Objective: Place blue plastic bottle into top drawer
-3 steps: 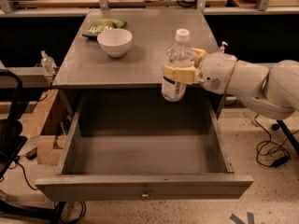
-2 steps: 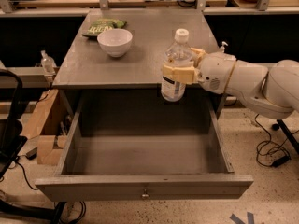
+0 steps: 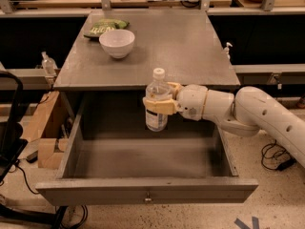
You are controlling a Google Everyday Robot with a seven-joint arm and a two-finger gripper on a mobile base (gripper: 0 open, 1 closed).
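Note:
Next, my gripper puts the clear plastic bottle down upright on the middle of the open top drawer's grey bottom [image 3: 156, 153].
The plastic bottle [image 3: 157, 101] is a clear bottle with a white cap and a white label. It stands upright in the air, held by my gripper [image 3: 159, 104], which is shut around its middle. The white arm reaches in from the right. The bottle hangs in front of the table's front edge, above the back part of the open top drawer [image 3: 143, 159]. The drawer is pulled far out, wide and grey, with a small metal knob [image 3: 147, 197] on its front panel. Its inside shows nothing in it.
A white bowl [image 3: 117, 43] and a green packet [image 3: 104, 27] sit at the back left of the grey table [image 3: 190, 42]. Small pump bottles stand at left [image 3: 47, 64] and right [image 3: 228, 49]. Cardboard boxes [image 3: 43, 128] are on the floor at left.
My gripper has carried the bottle down and to the left, in front of the table's edge, above the open drawer.

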